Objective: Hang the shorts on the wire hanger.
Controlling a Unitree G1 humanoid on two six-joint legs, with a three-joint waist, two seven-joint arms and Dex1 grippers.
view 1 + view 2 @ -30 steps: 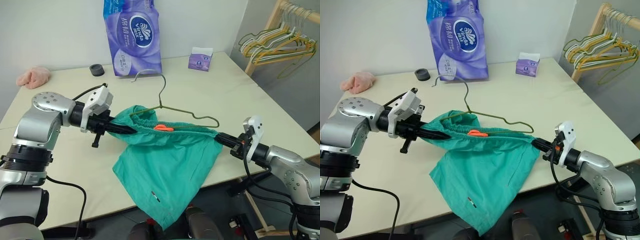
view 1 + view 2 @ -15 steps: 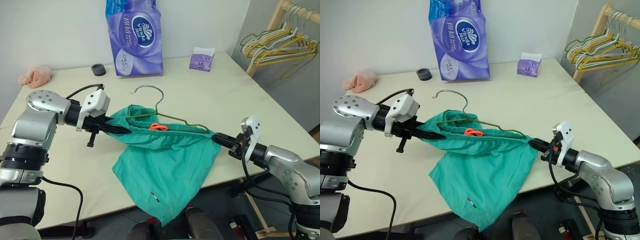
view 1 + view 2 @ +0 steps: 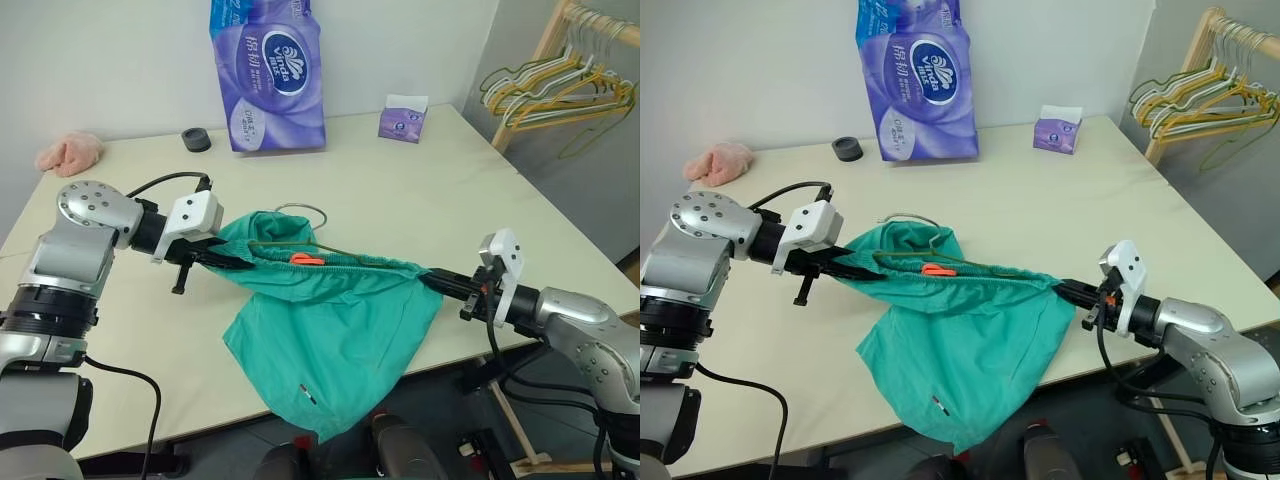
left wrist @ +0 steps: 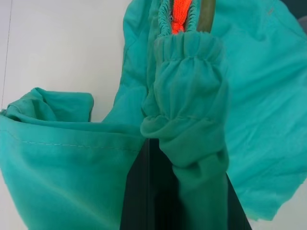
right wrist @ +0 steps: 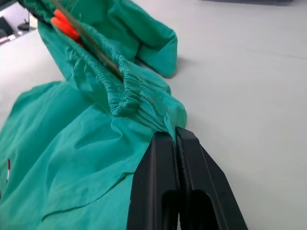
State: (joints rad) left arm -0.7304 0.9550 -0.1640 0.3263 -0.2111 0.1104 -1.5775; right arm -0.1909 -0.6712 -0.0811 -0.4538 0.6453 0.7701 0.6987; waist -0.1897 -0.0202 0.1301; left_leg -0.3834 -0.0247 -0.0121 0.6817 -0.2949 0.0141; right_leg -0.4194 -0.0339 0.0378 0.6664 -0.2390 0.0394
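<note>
My right gripper needs to grip waistband and hanger together (image 5: 120, 80) farther in before I lift both, as it pinches just the waistband's outer corner, past the end of the wire hanger.
The teal-green shorts (image 3: 330, 330) hang stretched by the waistband between my two grippers, their legs drooping over the table's front edge. My left gripper (image 3: 235, 262) is shut on the waistband's left end. At the right end, my right gripper (image 5: 171, 135) pinches the gathered elastic. The olive wire hanger (image 3: 372, 259) runs along the waistband, partly inside the cloth, and its hook (image 3: 301, 211) lies low over the shorts' back. An orange drawstring tab (image 4: 181, 14) shows mid-waistband, and a tiny white label (image 3: 309, 392) on a leg.
A purple tissue-roll pack (image 3: 265, 70), a small tissue box (image 3: 403, 118), a black round cap (image 3: 196, 139) and a pink cloth lump (image 3: 68, 152) stand along the beige table's (image 3: 450, 190) far side. A wooden rack of hangers (image 3: 555, 85) is off to the right.
The hanger has tipped over: its hook, upright a second ago, now lies low over the shorts. My left gripper has drifted slightly left and down, and the waistband sits lower.
</note>
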